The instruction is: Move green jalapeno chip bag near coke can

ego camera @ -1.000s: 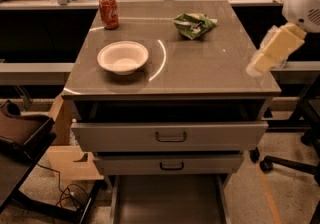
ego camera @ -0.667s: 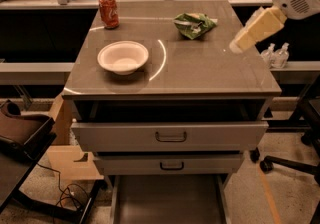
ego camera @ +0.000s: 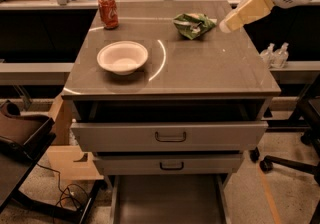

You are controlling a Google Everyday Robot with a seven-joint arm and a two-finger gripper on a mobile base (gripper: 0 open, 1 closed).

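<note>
The robot's gripper will next move to the crumpled middle [ego camera: 193, 25] of the green jalapeno chip bag and close there.
The green jalapeno chip bag [ego camera: 193, 24] lies crumpled on the far right part of the grey tabletop [ego camera: 200, 73]. The red coke can [ego camera: 108, 11] stands upright at the far left corner. My gripper [ego camera: 227, 24] comes in from the upper right on a cream arm segment, its tip just right of the bag and well above the table. It holds nothing that I can see.
A white bowl [ego camera: 122, 57] sits on the left middle of the tabletop, in front of the can. Below the top, three drawers [ego camera: 170, 135] stand pulled out. Two small bottles [ego camera: 274, 55] stand off the table at the right. A chair [ego camera: 20, 133] is at the lower left.
My arm has swung left and farther back, from the table's right edge to just beside the chip bag. The bag, can and bowl have not moved.
</note>
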